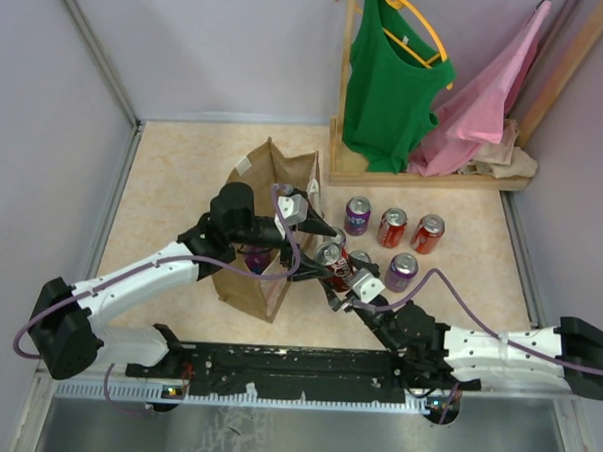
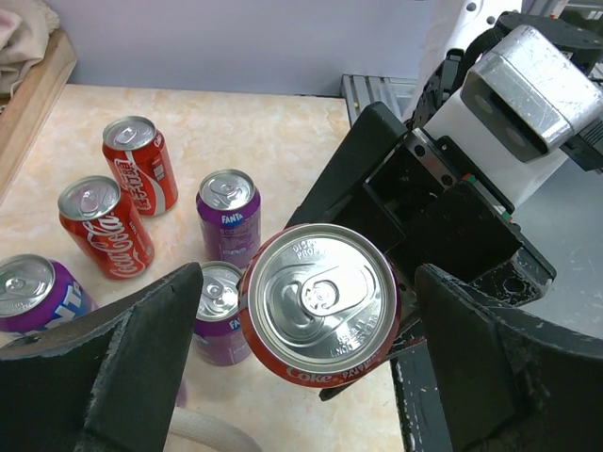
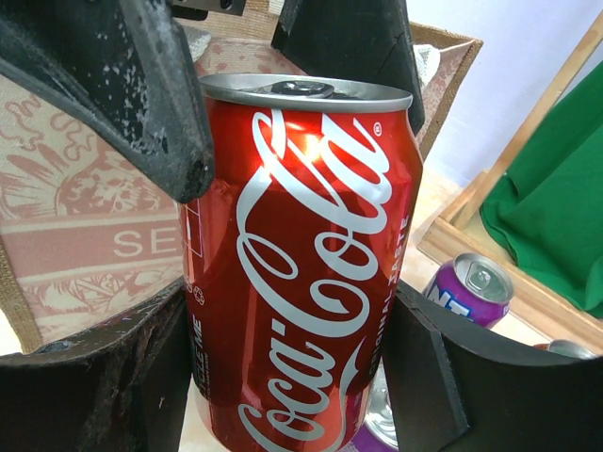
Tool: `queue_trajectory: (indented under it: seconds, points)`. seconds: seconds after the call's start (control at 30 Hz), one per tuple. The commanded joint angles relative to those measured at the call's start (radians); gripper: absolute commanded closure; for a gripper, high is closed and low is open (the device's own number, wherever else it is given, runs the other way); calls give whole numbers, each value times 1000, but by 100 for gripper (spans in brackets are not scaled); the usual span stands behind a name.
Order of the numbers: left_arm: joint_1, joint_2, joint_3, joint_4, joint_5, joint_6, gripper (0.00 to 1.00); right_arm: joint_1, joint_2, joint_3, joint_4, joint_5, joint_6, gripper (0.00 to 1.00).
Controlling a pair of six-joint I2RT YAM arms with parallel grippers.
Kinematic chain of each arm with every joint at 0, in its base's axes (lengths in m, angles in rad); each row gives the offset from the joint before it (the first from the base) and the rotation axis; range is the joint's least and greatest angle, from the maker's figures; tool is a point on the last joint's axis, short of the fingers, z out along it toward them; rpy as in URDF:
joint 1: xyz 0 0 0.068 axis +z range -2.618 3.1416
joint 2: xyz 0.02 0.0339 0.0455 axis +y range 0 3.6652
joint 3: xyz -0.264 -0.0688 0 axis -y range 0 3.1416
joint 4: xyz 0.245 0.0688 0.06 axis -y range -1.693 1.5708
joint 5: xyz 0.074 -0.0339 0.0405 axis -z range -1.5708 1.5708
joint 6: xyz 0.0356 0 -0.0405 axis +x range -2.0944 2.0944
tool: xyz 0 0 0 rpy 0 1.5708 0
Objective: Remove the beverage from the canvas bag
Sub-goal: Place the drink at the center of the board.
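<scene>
My right gripper is around the lower body of the red can, so my left gripper should close on the can's top (image 2: 320, 297) before my right one opens and backs away.
A red Coca-Cola can, the beverage (image 1: 328, 255) (image 3: 301, 264), hangs above the table just right of the tan canvas bag (image 1: 266, 234) (image 3: 85, 235). My right gripper (image 1: 339, 275) (image 3: 292, 377) is shut on the can's lower body, with a finger pressed to each side. The left gripper (image 1: 316, 232) (image 2: 311, 311) stands open around the can's top (image 2: 320, 301), and a gap shows on both sides. Its dark fingers (image 3: 122, 85) hang over the can in the right wrist view.
Several cans stand on the table right of the bag: purple (image 1: 357, 214), red (image 1: 392, 227), red (image 1: 427, 233), purple (image 1: 402, 271). A wooden rack (image 1: 424, 177) with a green shirt (image 1: 388, 80) and pink cloth (image 1: 487, 114) fills the far right. Walls close in on both sides.
</scene>
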Motion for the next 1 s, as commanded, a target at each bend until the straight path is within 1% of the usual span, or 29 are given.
queue_trajectory:
  seconds: [0.0, 0.17, 0.23, 0.3, 0.4, 0.53, 0.57, 0.63, 0.73, 0.8, 0.83, 0.87, 0.9, 0.93, 0.97]
  points:
    - [-7, -23, -21, 5, -5, 21, 0, 8, -21, 89, 181, -14, -20, 100]
    - [-8, -17, -20, -5, 0, 24, 0, 8, -37, 91, 189, -21, -23, 100]
    - [-6, -15, -19, 1, 6, 20, 2, 8, -41, 100, 179, -27, -25, 100]
    - [-7, -12, -20, 16, 7, 17, 5, 8, -38, 103, 168, -35, -26, 100]
    - [-7, -8, -19, 38, 22, 9, 15, 8, -31, 106, 163, -41, -21, 100]
    - [-7, -9, -29, 88, 33, -17, 31, 7, -22, 105, 162, -42, -17, 100]
    - [-8, -9, -34, 106, 38, -24, 38, 8, -21, 105, 160, -42, -17, 100]
    - [-7, -11, -38, 126, 33, -41, 62, 8, -19, 104, 158, -42, -13, 100]
    - [-7, -6, -36, 127, 35, -47, 79, 8, -21, 103, 156, -42, -11, 100]
    - [-8, -4, -38, 131, 33, -50, 93, 8, -20, 104, 151, -37, -9, 99]
    - [-8, -6, -39, 134, 25, -53, 99, 8, -21, 107, 146, -33, -6, 89]
    - [-7, -9, -41, 137, 18, -54, 100, 8, -21, 110, 140, -23, -4, 78]
    - [-7, -11, -42, 142, 15, -54, 100, 8, -23, 115, 130, -12, -2, 71]
    - [-8, -13, -41, 144, 12, -52, 100, 7, -25, 120, 117, -3, -1, 60]
    - [-7, -15, -40, 144, 10, -52, 100, 8, -28, 124, 107, 5, 0, 47]
